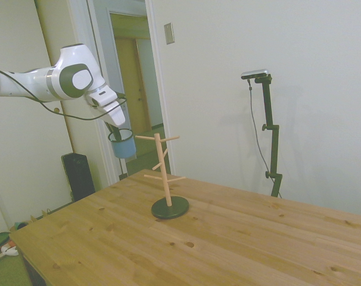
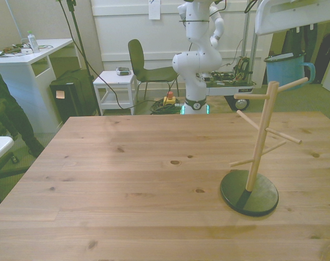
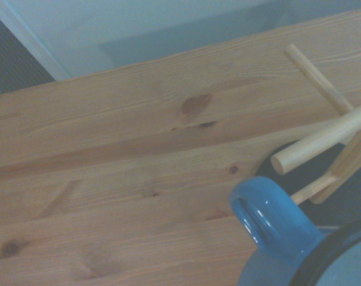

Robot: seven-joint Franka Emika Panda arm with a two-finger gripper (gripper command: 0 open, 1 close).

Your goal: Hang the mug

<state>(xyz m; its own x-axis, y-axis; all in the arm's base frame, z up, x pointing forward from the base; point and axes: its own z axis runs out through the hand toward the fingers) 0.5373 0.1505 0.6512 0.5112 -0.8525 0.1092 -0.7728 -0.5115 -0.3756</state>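
The stand's top peg [image 1: 145, 153] [image 3: 328, 138] points toward the light-blue mug, which hangs in the air above the table. My gripper will let go of the mug so that it hangs just beneath that peg.
The light-blue mug [image 1: 123, 145] hangs in the air above the table, held at its rim by my gripper [image 1: 115, 133], which is shut on it. It hangs upright at the height of the top pegs of the wooden peg stand [image 1: 163, 168], just short of the tip of the top peg. In the front view the mug [image 2: 285, 68] is behind the stand [image 2: 261, 136], its loop handle toward the front view's right. The wrist view shows the mug's handle [image 3: 270, 219] close to a peg tip [image 3: 288, 159].
The stand's dark round base [image 2: 249, 193] rests on the wooden table [image 2: 132, 179] toward the front view's right. Behind the table are a chair [image 2: 146, 68], a white desk [image 2: 31, 57] and a cart. A person [image 2: 4, 109] stands at the front view's left edge.
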